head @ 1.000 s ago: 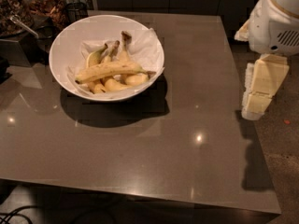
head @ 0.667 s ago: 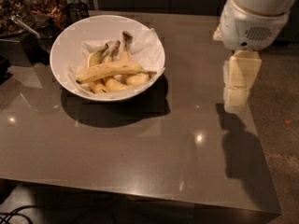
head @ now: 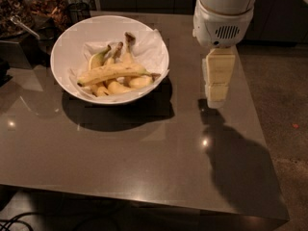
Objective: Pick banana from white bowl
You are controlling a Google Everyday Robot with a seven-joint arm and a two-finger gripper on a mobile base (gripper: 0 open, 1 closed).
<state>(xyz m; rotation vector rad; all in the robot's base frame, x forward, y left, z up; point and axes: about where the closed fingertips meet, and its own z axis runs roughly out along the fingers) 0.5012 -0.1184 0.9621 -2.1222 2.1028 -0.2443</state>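
Note:
Next, I need to grip the middle of the long freckled banana (head: 121, 70) lying across the top of the pile in the white bowl.
The white bowl (head: 67, 35) stands at the table's back left, lined with crumpled white paper. The banana (head: 113, 72) lies across the top of the pile in it, long and yellow with brown freckles, its thin brown stem pointing right. Shorter yellow-green bananas (head: 126, 83) lie under and behind it. My gripper (head: 215, 97) hangs over the table to the right of the bowl, about a bowl's half-width from its rim, pointing down with nothing in it.
The grey table (head: 130, 153) has its right edge just past the gripper and its front edge low in view. A dark container with dried goods (head: 43, 6) and a metal box (head: 19, 49) stand at the back left.
The arm and gripper have moved left, from beyond the table's right edge to over the table, nearer the bowl. The bowl and bananas lie as before.

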